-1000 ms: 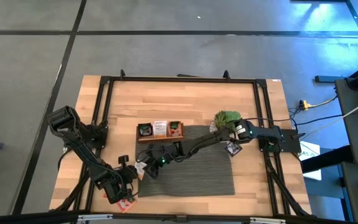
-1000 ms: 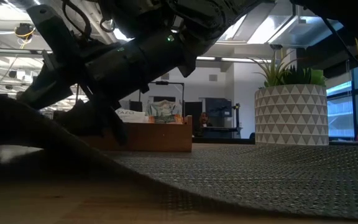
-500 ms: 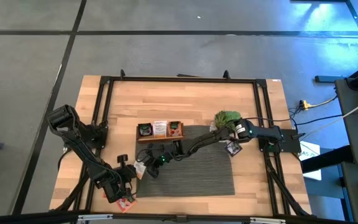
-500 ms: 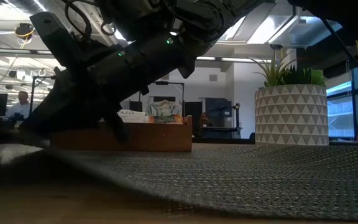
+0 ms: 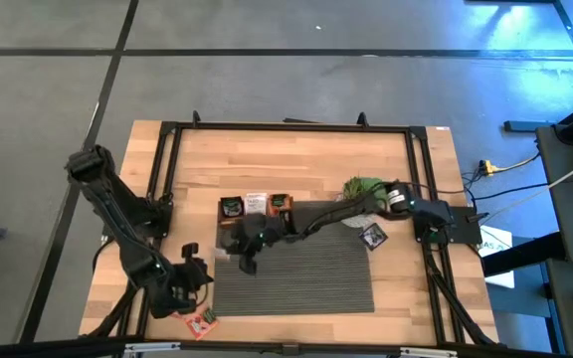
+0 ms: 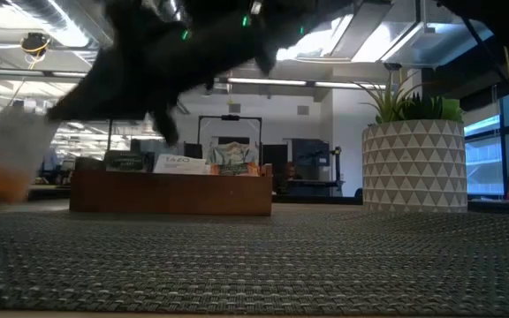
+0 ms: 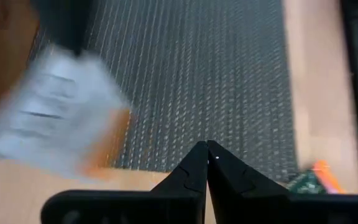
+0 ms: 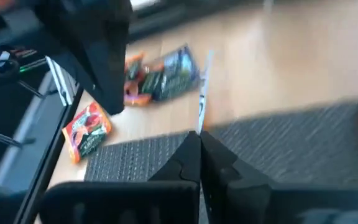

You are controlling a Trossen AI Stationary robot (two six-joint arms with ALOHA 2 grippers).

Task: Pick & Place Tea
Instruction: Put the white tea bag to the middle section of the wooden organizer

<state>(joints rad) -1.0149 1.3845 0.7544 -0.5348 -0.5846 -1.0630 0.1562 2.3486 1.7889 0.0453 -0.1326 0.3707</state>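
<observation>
The white sachet, now held above the grey mat, will go down from my right gripper in the wooden tray's middle compartment (image 5: 255, 206), against the white sachets there.
My right gripper (image 8: 198, 138) is above the left part of the grey mat (image 5: 306, 268), just near of the wooden tray (image 5: 255, 207), and is shut on a white tea sachet with an orange patch (image 6: 11, 155). The tray (image 6: 170, 193) has sachets standing in its compartments. My left gripper (image 7: 206, 148) is shut with nothing in it, over the wood by the mat's near left corner. Loose sachets lie on the wood there, one orange-red (image 8: 91, 129), one dark with orange (image 8: 163, 73). My right gripper pinches one edge of the white sachet (image 8: 200, 121) between its two fingertips. The sachet shows edge-on in the right wrist view and sticks out past the fingertips. It is lifted clear of the mat and hangs below the gripper in the low view.
A potted green plant (image 5: 364, 187) stands at the mat's far right corner, close to the right arm. A dark sachet (image 5: 372, 236) lies on the mat's right edge. A black frame (image 5: 167, 179) runs around the tabletop. Bare wood lies beyond the tray.
My right gripper has shut on the white sachet at the mat's left edge, lifted it clear and carried it up and toward the tray. The mat's near left part, raised a second ago, has dropped flat. My left arm has drawn back a little to the left.
</observation>
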